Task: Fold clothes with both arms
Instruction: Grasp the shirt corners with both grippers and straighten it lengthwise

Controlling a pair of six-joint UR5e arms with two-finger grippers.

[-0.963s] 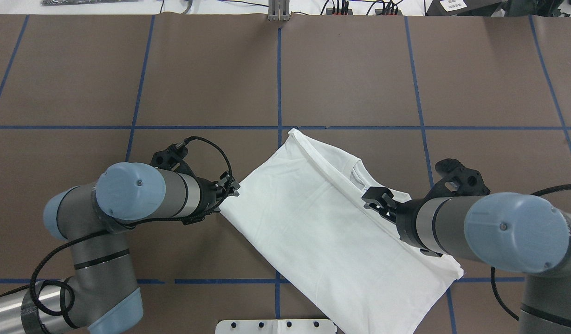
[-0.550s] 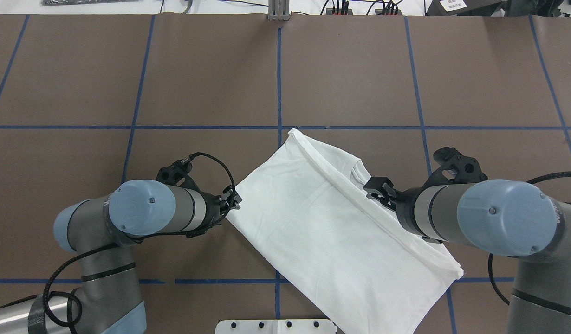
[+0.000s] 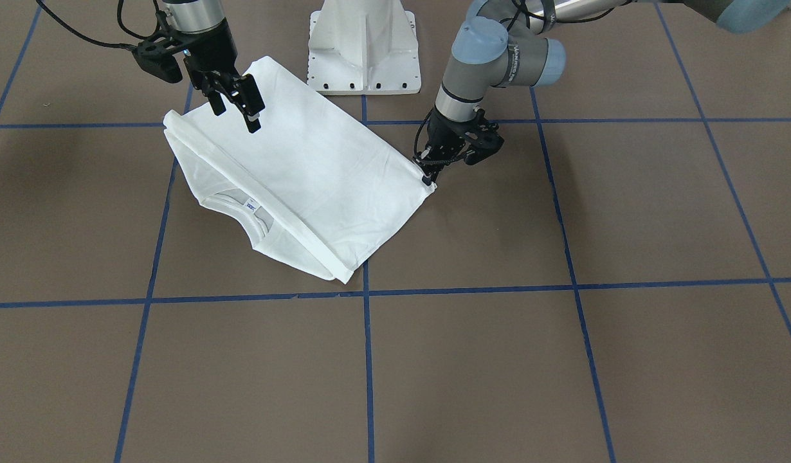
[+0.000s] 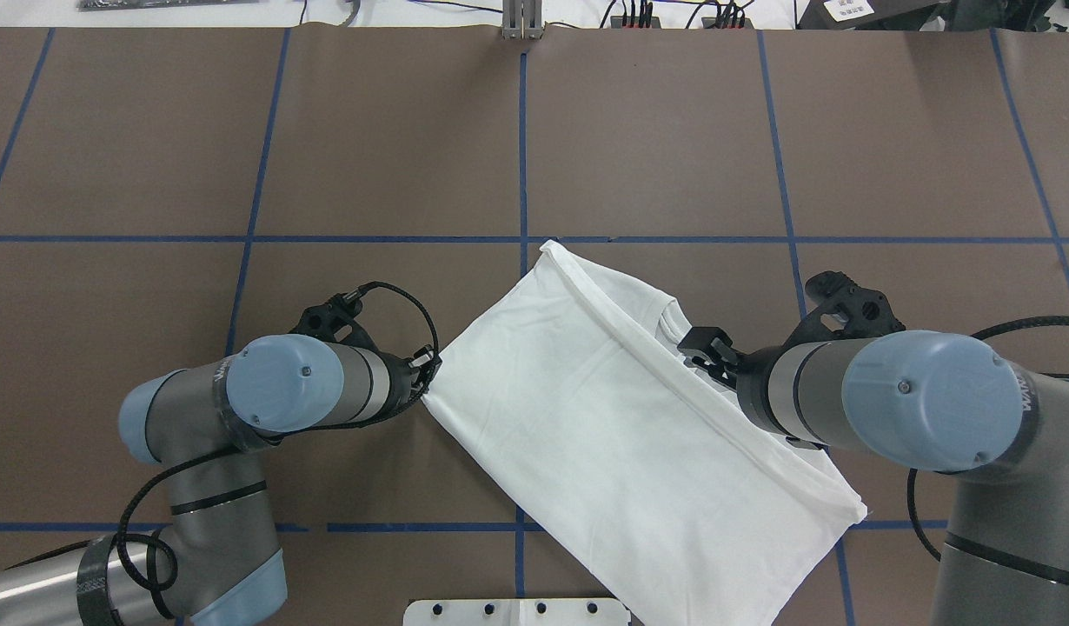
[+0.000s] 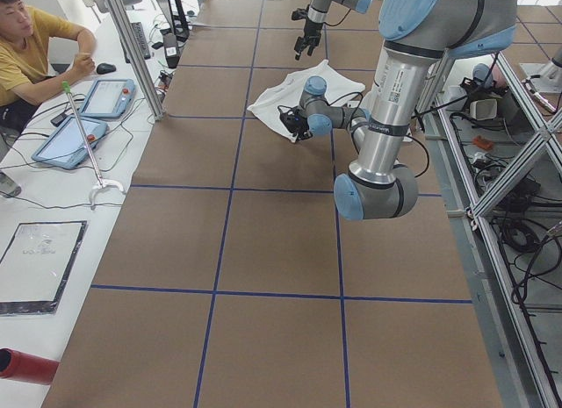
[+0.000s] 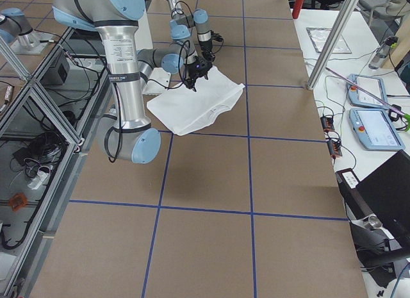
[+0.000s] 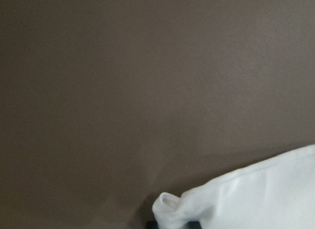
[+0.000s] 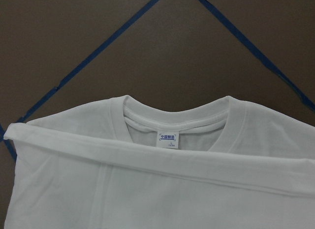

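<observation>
The white shirt's corner, now low and bunched in the tips, will be let go by my left gripper on the bare brown table (image 3: pixel 471 382), at a spot past the crosswise blue tape line.
The white shirt (image 4: pixel 604 435) lies folded and slanted on the brown table, its collar (image 8: pixel 172 118) and neck tag (image 8: pixel 169 139) showing along the fold; it also shows in the front view (image 3: pixel 305 173). My left gripper (image 4: pixel 426 382) is low at the shirt's left corner (image 3: pixel 427 177). In the left wrist view that corner (image 7: pixel 170 209) is bunched between its tips, so it looks shut on the cloth. My right gripper (image 3: pixel 236 117) hangs open and empty above the shirt's edge near the collar (image 4: pixel 704 348).
The white pedestal base (image 3: pixel 363 51) stands just behind the shirt. Blue tape lines (image 4: pixel 523 156) grid the table. A seated person (image 5: pixel 35 48) and tablets (image 5: pixel 105 96) are at the bench beyond the table's far side.
My left gripper has come down and in onto the shirt's corner, which shifted slightly. My right gripper has edged a little toward the table's far side above the shirt.
</observation>
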